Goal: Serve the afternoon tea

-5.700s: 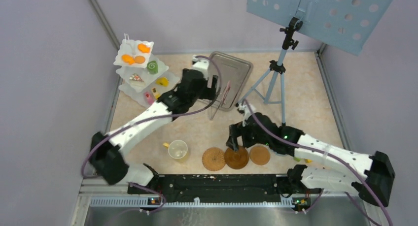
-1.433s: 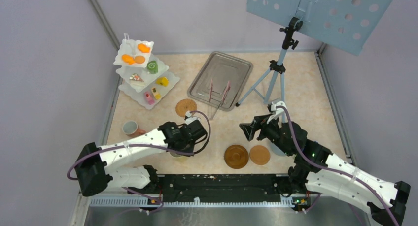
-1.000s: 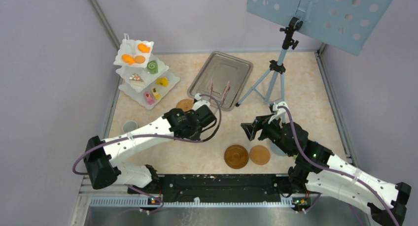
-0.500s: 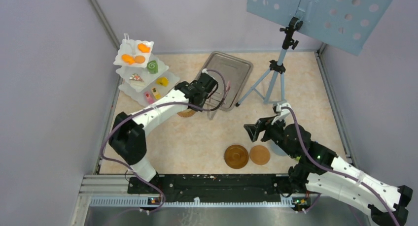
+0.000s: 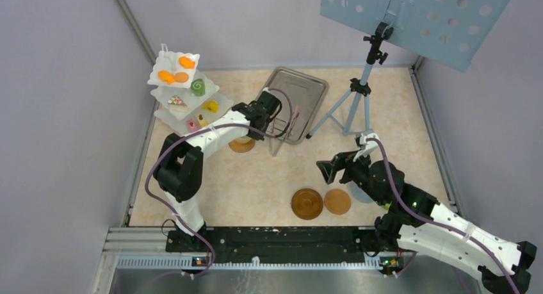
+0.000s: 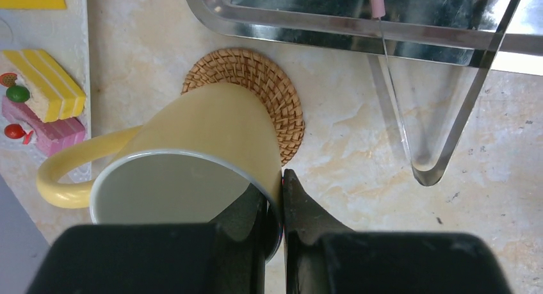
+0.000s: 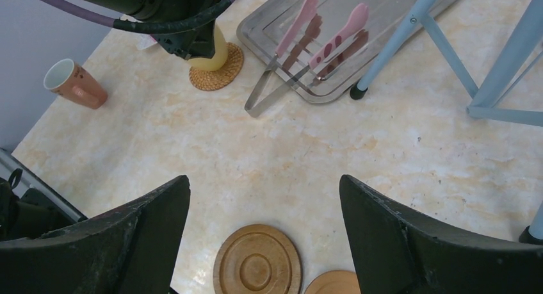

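Next, my left gripper sets the yellow cup free on the woven brown coaster (image 5: 241, 140) (image 6: 241, 108), beside the metal tray.
My left gripper (image 6: 275, 179) is shut on the rim of a yellow cup (image 6: 192, 134), one finger inside and one outside. The cup's base is at a woven brown coaster (image 6: 269, 89) beside the tray; I cannot tell whether it rests on it. The right wrist view shows the same cup (image 7: 218, 50) and woven coaster (image 7: 221, 76). My right gripper (image 7: 264, 179) hangs open and holds nothing, above two wooden coasters (image 5: 307, 204) (image 5: 337, 202). A pink cup (image 7: 73, 82) stands at the left. The white three-tier stand (image 5: 221, 109) holds pastries at the back left.
A metal tray (image 5: 291, 82) lies at the back, with pink tongs (image 5: 285, 124) hanging over its near edge. A blue tripod (image 5: 362, 95) carrying a perforated board stands at the back right. Walls close in the left, back and right sides.
My left arm has carried the yellow cup from the near left of the table back to the woven coaster by the tray. The right gripper's jaws have spread slightly wider.
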`<state>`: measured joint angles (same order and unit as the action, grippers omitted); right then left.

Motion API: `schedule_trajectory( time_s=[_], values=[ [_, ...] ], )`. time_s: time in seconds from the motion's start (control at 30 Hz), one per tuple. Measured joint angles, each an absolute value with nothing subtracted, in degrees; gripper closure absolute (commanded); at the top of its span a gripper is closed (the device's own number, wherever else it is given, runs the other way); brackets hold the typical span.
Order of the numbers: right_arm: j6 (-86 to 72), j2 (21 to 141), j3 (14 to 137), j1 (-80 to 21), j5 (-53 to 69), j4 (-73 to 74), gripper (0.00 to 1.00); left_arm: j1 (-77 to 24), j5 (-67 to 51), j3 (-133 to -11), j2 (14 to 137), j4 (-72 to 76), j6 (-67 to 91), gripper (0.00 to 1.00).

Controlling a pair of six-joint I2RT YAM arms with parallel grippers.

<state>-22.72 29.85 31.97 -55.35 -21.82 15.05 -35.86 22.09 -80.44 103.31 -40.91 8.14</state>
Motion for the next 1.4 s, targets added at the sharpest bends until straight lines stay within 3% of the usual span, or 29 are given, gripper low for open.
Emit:
schedule_trajectory(
  time_s=[0.83,1.4],
  values=[
    [-22.72,32.71,31.97,-55.35,-21.96,14.57,0.13,-32.8,17.58,-79.5,103.31,-39.35,7.77,1.0],
    [-23.05,33.23,32.03,-55.35,-21.52,14.85,0.13,-32.05,18.31,-79.5,103.13,-38.83,7.64,0.57]
  ],
)
